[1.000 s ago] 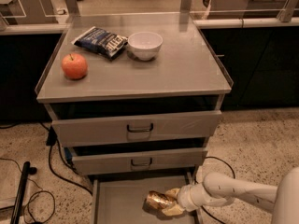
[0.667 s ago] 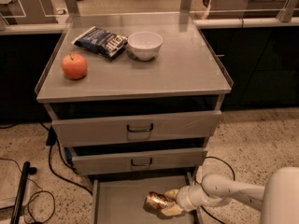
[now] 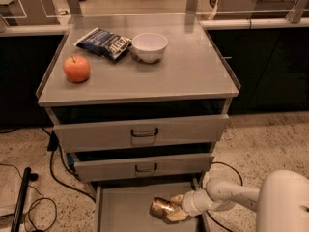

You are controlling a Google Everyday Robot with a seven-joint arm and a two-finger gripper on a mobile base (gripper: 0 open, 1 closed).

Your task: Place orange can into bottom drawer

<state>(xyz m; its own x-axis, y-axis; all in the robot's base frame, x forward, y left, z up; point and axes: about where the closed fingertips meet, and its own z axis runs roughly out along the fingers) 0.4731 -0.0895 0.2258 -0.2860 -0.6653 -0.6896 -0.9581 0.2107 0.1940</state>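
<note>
Next, my gripper should lower and then release the orange can, now held above the drawer's bottom, on the open bottom drawer's inside (image 3: 161,216), near its middle, a little toward my arm.
The orange can (image 3: 161,208) is a shiny orange-gold can lying on its side over the floor of the open bottom drawer (image 3: 123,211), near its right side. My gripper (image 3: 175,209) reaches in from the right on a white arm (image 3: 227,195) and is shut on the can's right end. The drawer is pulled out under the two handled drawers. I cannot tell whether the can rests on the drawer floor or hangs just above it.
The grey cabinet top (image 3: 183,71) carries an orange-red apple (image 3: 77,68), a blue snack bag (image 3: 104,43) and a white bowl (image 3: 149,47). Black cables (image 3: 53,170) and a black post (image 3: 19,199) lie on the speckled floor at left.
The can and gripper stay at the same spot in the drawer. The view has not shifted, but the white arm fills more of the lower right corner.
</note>
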